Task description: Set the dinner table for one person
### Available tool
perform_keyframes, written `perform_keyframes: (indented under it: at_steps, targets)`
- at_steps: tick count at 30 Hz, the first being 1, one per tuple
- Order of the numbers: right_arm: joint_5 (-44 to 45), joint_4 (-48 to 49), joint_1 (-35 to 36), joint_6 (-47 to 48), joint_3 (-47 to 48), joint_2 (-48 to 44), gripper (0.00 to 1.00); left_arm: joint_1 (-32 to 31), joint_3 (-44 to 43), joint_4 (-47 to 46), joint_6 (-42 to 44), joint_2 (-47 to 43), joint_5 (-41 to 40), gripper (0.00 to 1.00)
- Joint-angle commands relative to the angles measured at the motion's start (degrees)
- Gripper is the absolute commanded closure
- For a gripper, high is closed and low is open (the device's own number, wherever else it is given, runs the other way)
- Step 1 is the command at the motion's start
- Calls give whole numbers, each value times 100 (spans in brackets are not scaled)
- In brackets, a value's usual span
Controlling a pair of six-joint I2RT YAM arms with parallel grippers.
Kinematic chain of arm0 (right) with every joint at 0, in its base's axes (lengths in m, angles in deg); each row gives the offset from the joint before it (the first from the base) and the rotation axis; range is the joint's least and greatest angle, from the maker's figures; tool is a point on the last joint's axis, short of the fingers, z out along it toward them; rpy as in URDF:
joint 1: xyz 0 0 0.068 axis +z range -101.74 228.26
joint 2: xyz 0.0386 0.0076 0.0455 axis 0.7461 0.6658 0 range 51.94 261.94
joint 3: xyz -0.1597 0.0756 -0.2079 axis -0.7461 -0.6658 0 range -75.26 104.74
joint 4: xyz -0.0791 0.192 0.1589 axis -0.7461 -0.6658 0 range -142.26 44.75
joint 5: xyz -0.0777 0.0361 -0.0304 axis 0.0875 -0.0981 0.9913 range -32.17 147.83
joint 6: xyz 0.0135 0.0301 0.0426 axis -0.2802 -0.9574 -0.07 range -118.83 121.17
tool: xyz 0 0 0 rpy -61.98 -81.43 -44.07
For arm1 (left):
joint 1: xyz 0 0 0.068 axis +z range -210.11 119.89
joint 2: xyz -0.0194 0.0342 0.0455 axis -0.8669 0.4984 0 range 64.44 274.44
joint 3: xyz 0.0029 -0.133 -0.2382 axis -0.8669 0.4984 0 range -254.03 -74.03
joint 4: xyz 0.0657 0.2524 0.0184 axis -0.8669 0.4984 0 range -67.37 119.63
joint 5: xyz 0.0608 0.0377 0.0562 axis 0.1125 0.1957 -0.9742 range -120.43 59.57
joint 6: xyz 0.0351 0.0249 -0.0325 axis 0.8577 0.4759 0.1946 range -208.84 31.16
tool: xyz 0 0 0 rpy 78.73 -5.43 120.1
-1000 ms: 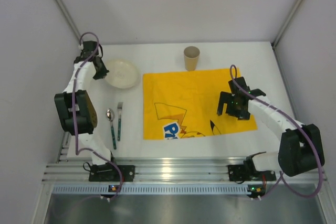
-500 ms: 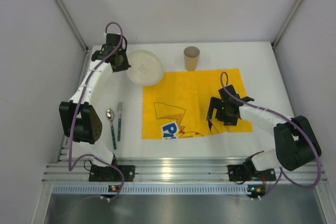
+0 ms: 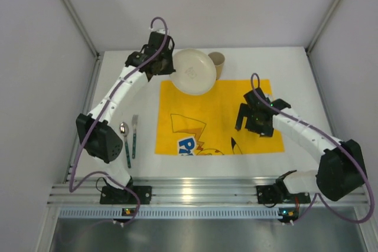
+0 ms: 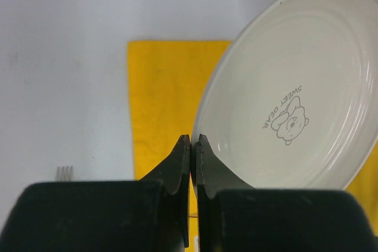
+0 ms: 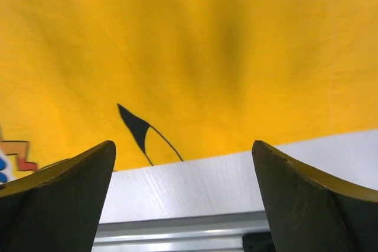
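Next, my left gripper releases the cream plate on the middle of the yellow placemat (image 3: 222, 119), just behind its black pointed mark.
My left gripper (image 3: 167, 63) is shut on the rim of a cream plate (image 3: 193, 71) and holds it tilted in the air over the far left corner of the yellow placemat (image 3: 212, 110). In the left wrist view the jaws pinch the plate (image 4: 295, 98) at its edge, gripper (image 4: 192, 143). My right gripper (image 3: 255, 123) is open and empty, low over the placemat's right part; its wrist view shows the placemat (image 5: 195, 45) and the white dinner table (image 5: 236, 181) between the fingers. A spoon (image 3: 125, 140) and fork (image 3: 134, 136) lie on the table (image 3: 295, 63) left of the placemat.
A beige cup (image 3: 217, 63) stands at the back, just right of the held plate. Grey walls close in the table on three sides. An aluminium rail (image 3: 195, 196) runs along the near edge.
My left arm has carried the plate from the far left of the table rightward and up over the placemat's corner. The placemat has shifted and the right gripper moved a little up.
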Motion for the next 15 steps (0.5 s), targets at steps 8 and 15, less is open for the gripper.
perform_keyframes:
  at_steps: [8, 15]
  targets:
    - [1421, -2260, 68, 324, 3054, -747, 0, -1399, -735, -873, -932, 1294, 568, 100]
    - [1350, -2428, 33, 316, 2959, -1011, 0, -1918, -1431, -918, -1144, 2280, 797, 100]
